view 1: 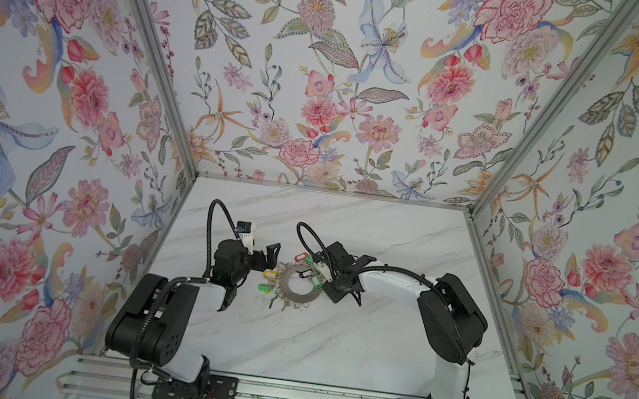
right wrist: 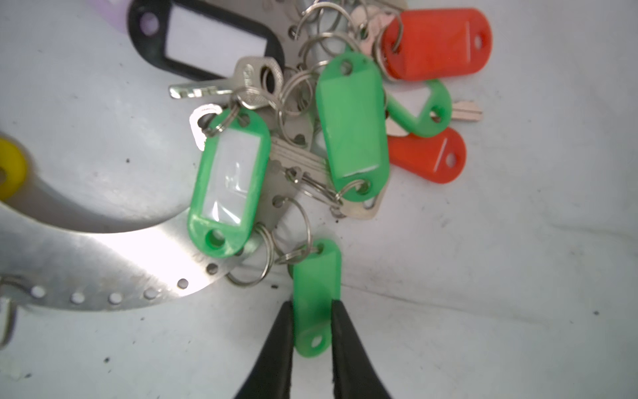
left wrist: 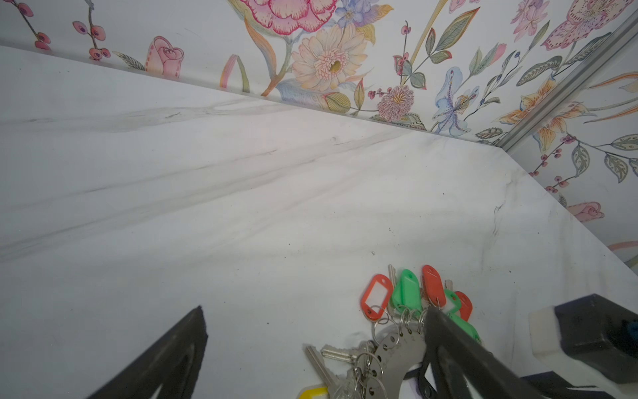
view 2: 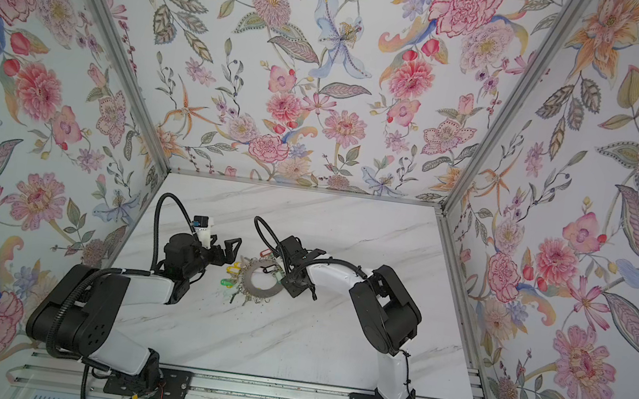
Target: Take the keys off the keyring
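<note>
Next, I open my right gripper and take the split ring [right wrist: 306, 229], because it is holding the green tag by its loose end while a split ring ties that tag to the keyring.
The keyring [view 1: 285, 282] [view 2: 248, 277] is a flat grey metal disc lying mid-table, with keys [view 1: 275, 299] and coloured tags fanned round its rim. In the right wrist view my right gripper [right wrist: 312, 311] is shut on a green tag [right wrist: 316, 273]. Small split rings link that tag to the keyring [right wrist: 103, 262]. More green and red tags and a key [right wrist: 203, 90] lie bunched beyond it. My left gripper [left wrist: 315, 312] [view 1: 271, 262] stands wide open just left of the disc. In the left wrist view one of its fingers [left wrist: 448, 345] hides part of the keyring [left wrist: 397, 349] rim, near the red and green tags.
Floral walls close in the white marble table [view 1: 333, 336] on three sides. A metal rail [view 1: 304, 395] with both arm bases runs along the front edge. Dark specks dot the surface round the disc.
</note>
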### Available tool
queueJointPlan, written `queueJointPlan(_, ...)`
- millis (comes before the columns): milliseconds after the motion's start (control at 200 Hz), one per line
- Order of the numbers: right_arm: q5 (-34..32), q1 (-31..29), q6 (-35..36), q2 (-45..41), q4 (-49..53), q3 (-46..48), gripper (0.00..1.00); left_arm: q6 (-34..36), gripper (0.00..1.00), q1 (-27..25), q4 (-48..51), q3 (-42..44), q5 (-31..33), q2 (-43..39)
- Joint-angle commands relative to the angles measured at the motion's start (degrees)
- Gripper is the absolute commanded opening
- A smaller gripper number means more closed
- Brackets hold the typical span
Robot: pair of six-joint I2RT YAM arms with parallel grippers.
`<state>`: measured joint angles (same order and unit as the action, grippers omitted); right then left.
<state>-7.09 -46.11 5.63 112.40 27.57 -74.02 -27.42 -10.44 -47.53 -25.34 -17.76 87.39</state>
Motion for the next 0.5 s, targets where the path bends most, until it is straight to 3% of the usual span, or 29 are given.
queueJointPlan(0,1.0,1.0,0.5,-1.5,1.9,2.4,0.21,1.1,0.99,-0.4,0.2,-1.3,0.0,0.3)
queueJointPlan(495,14.7,6.5,-3.3,-4.8,-3.1,4.4,0.21,1.2,0.99,-0.3,0.4,-1.4,-0.4,0.3)
